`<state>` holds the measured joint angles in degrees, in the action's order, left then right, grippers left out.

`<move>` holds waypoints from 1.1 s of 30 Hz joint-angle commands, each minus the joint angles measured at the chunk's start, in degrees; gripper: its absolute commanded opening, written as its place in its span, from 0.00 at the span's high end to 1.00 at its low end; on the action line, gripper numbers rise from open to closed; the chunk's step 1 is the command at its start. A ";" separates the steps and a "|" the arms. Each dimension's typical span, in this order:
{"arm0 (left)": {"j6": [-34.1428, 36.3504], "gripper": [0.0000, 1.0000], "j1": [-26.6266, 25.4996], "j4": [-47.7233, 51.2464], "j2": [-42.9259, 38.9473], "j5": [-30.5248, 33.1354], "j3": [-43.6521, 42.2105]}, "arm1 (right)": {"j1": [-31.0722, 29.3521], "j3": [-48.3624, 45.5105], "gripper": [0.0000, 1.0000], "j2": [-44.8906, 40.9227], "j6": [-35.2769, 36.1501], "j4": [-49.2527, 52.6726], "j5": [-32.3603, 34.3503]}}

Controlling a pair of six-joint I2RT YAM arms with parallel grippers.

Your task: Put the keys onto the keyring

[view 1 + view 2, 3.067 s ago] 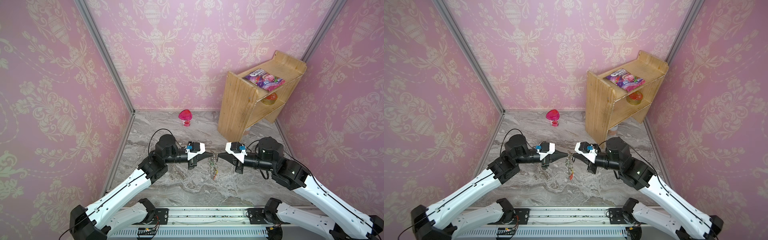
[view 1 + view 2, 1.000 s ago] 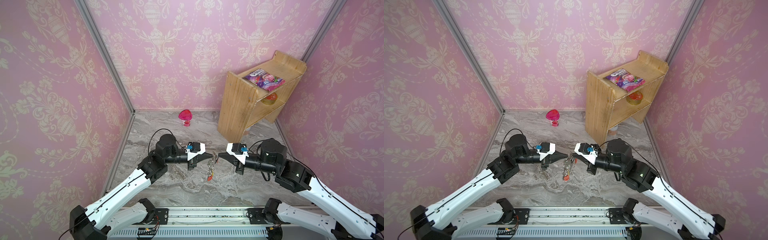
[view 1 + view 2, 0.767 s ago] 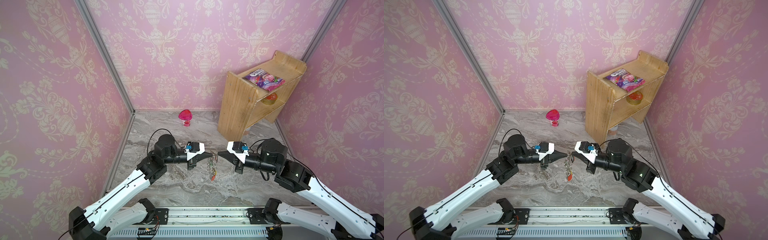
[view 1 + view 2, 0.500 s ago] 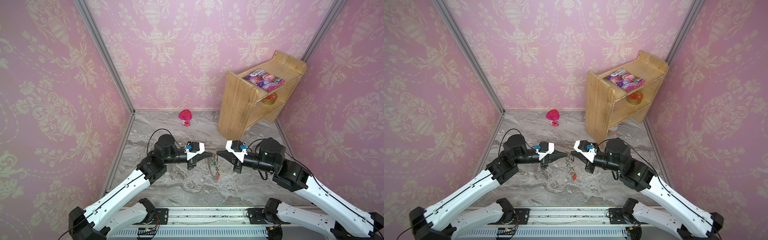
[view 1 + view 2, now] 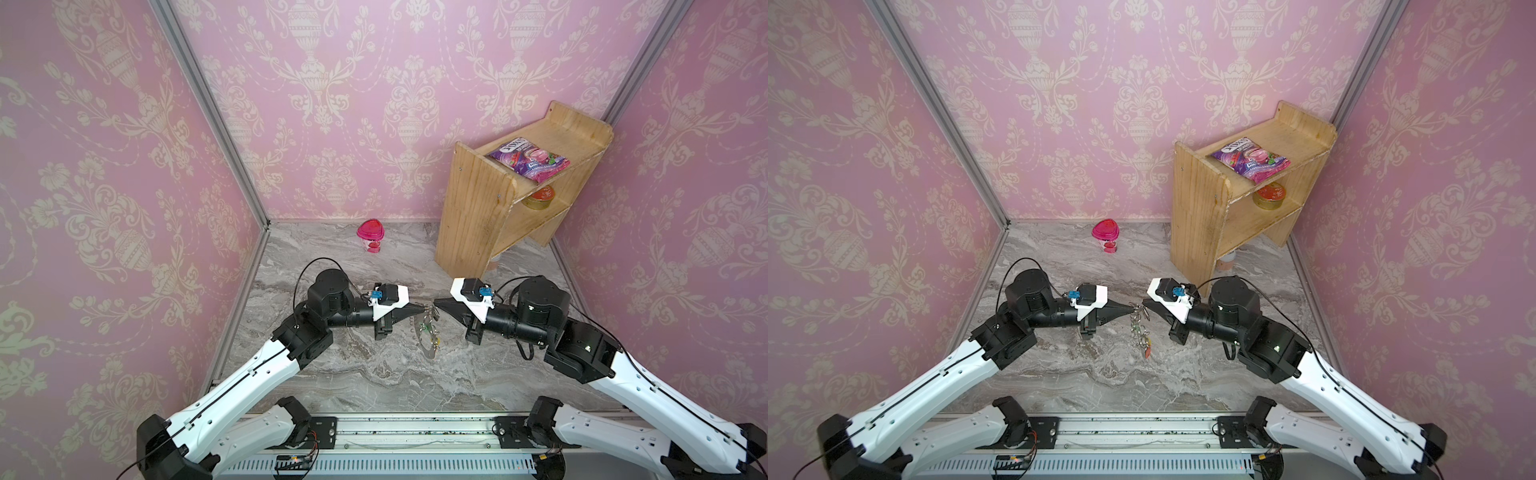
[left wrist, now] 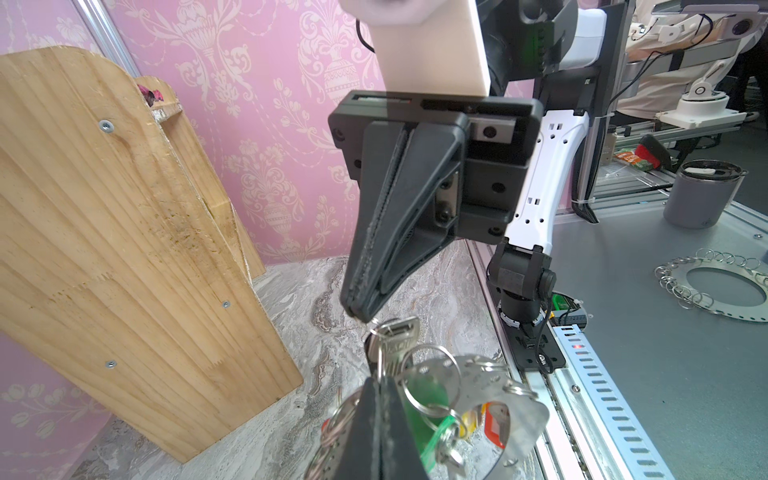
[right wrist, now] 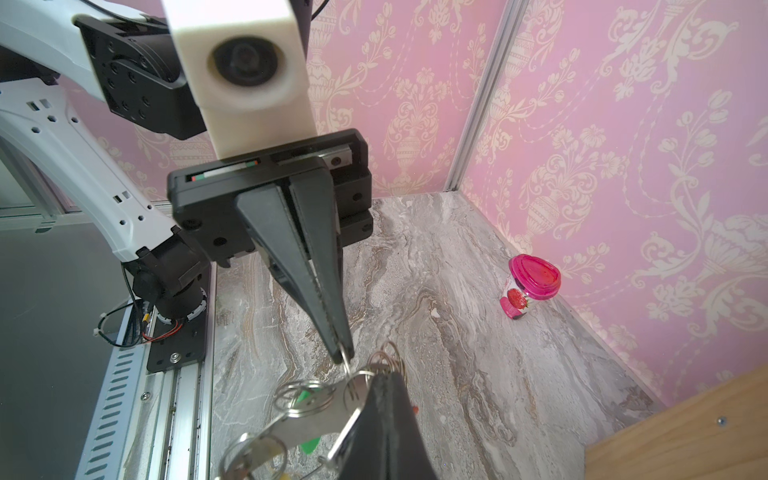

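Note:
Next, I let go of the key with my right gripper on the bare marble [image 5: 448,369], between the hanging keyring and the front rail.
In both top views my two grippers meet tip to tip above the middle of the marble table. The keyring [image 5: 428,345] [image 5: 1144,336], a flat grey plate edged with small rings and coloured tags, hangs between them. My left gripper [image 5: 423,308] [image 6: 376,380] is shut on a thin ring at the upper end of the plate. My right gripper [image 5: 435,302] [image 7: 382,376] is shut at the upper end of the plate [image 7: 307,415], among its rings. Green [image 6: 428,399] and red [image 6: 496,424] tags dangle below.
A wooden shelf [image 5: 498,216] stands at the back right with a snack packet [image 5: 528,160] on top and a tin [image 5: 538,199] inside. A pink-lidded cup [image 5: 369,235] sits near the back wall. Outside the cell lie a second ring plate [image 6: 715,286] and a grey mug [image 6: 702,193].
The hanging plate has swung from side to side under the tips. My right gripper has edged slightly towards the left one. Both grippers have stayed shut.

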<state>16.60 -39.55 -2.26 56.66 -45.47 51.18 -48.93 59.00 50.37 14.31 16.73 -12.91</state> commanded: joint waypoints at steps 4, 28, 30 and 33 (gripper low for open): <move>-1.74 1.00 0.25 -0.16 -0.64 2.78 1.19 | -2.66 -1.56 1.00 -1.18 0.06 -1.99 5.43; 1.54 1.00 -0.19 16.50 -9.64 21.99 -1.73 | -1.35 -12.86 1.00 5.94 -34.86 6.61 10.95; 1.24 1.00 -0.21 15.75 -11.24 22.84 -3.43 | 0.76 -13.87 1.00 9.24 -38.83 7.03 8.18; 1.33 1.00 -0.24 15.37 -12.69 23.80 -4.96 | 3.21 -15.66 1.00 13.57 -43.80 6.30 4.72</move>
<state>18.61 -39.57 13.93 45.19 -24.21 47.68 -47.35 44.77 61.60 -20.32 22.85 -3.64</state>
